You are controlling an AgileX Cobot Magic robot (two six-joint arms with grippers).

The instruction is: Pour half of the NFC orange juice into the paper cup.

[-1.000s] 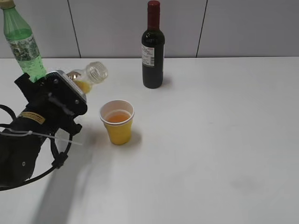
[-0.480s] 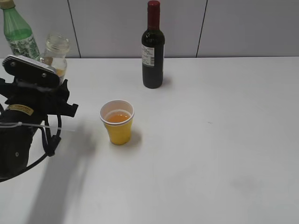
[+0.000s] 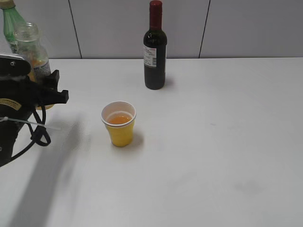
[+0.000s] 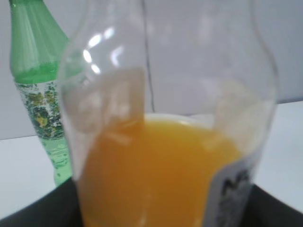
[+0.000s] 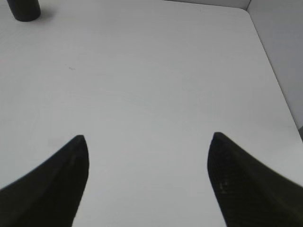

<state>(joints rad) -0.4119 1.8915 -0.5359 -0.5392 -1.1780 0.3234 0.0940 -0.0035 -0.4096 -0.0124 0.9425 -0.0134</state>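
Note:
My left gripper has the NFC orange juice bottle. It will let go of the bottle on the table (image 3: pixel 71 102) between the green plastic bottle and the paper cup.
The NFC orange juice bottle (image 3: pixel 32 52) stands upright at the far left, uncapped, held by my left gripper (image 3: pixel 35 90), which is shut on it. In the left wrist view the bottle (image 4: pixel 165 161) fills the frame, with orange juice in its lower part and a white label at the right. The yellow paper cup (image 3: pixel 119 124) stands on the table to the right of the gripper, apart from it, with orange juice inside. My right gripper (image 5: pixel 147 142) is open and empty over bare table; it does not show in the exterior view.
A dark wine bottle (image 3: pixel 155 47) stands at the back centre; its base shows in the right wrist view (image 5: pixel 22 9). A green plastic bottle (image 3: pixel 9 21) stands behind the juice bottle, also in the left wrist view (image 4: pixel 40 90). The table's right edge (image 5: pixel 270 61) is near the right gripper.
The left gripper turned the juice bottle from tilted toward the cup back to upright and carried it left, away from the cup. The cup has not moved.

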